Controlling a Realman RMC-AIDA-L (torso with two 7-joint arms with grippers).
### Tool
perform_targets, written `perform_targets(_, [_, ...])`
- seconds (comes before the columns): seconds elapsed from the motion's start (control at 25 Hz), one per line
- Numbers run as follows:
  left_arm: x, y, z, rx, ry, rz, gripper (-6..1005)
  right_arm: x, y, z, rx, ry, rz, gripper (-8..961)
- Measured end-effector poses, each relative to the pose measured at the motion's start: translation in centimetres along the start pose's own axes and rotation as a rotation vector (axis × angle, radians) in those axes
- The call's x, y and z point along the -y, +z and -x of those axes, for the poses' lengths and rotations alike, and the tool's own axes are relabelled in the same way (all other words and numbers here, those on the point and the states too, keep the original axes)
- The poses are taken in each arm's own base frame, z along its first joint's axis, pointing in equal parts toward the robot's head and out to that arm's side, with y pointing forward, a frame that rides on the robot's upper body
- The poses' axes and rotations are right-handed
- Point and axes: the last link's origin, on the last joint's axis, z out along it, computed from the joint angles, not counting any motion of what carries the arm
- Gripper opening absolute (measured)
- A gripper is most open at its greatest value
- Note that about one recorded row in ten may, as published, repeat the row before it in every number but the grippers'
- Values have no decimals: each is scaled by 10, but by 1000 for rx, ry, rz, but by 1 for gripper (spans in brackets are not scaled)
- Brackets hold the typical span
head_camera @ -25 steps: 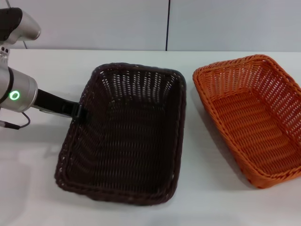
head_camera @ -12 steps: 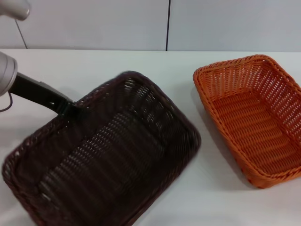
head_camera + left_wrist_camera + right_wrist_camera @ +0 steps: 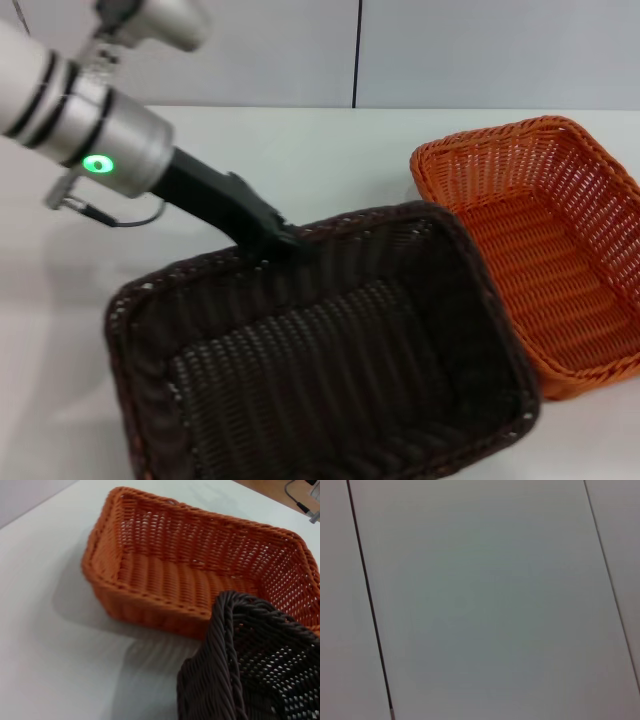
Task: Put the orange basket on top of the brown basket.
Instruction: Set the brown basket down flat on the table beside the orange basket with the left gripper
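Next, I set the brown basket down with my left gripper on the white table [image 3: 386,355], against the side of the orange basket.
The brown basket [image 3: 330,380] fills the lower middle of the head view, turned at an angle. My left gripper [image 3: 285,240] is shut on its far rim. The basket's right side overlaps the left rim of the orange basket [image 3: 560,250], which sits on the white table [image 3: 300,150] at the right. In the left wrist view a rim corner of the brown basket [image 3: 250,665] stands close in front of a side wall of the orange basket [image 3: 190,565]. Whether the two touch cannot be told. My right gripper is out of view.
A pale wall with a dark vertical seam [image 3: 356,50] runs behind the table. The right wrist view shows only pale wall panels [image 3: 485,600] with dark seams. Bare table lies at the far left [image 3: 60,280].
My left arm has swung the brown basket to the right, from the table's left side up against the orange basket, turning it on the way. The orange basket has not moved.
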Motion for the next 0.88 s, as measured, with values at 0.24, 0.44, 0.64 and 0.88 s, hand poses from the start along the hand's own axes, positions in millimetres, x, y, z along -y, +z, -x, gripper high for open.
perform_targets(0.24, [4, 28, -21, -42, 17, -11, 203, 3, -4, -3, -10, 0, -7, 611])
perform_targets(0.44, [2, 42, -33, -95, 40, 5, 204, 3, -4, -4, -13, -1, -7, 611])
perform_targets(0.64, [1, 47, -32, -119, 36, 7, 204, 3, -4, -3, -13, -1, -7, 611])
perform_targets(0.88, [0, 45, -18, -104, 36, -8, 212, 4, -6, -2, -7, 44, 13, 611])
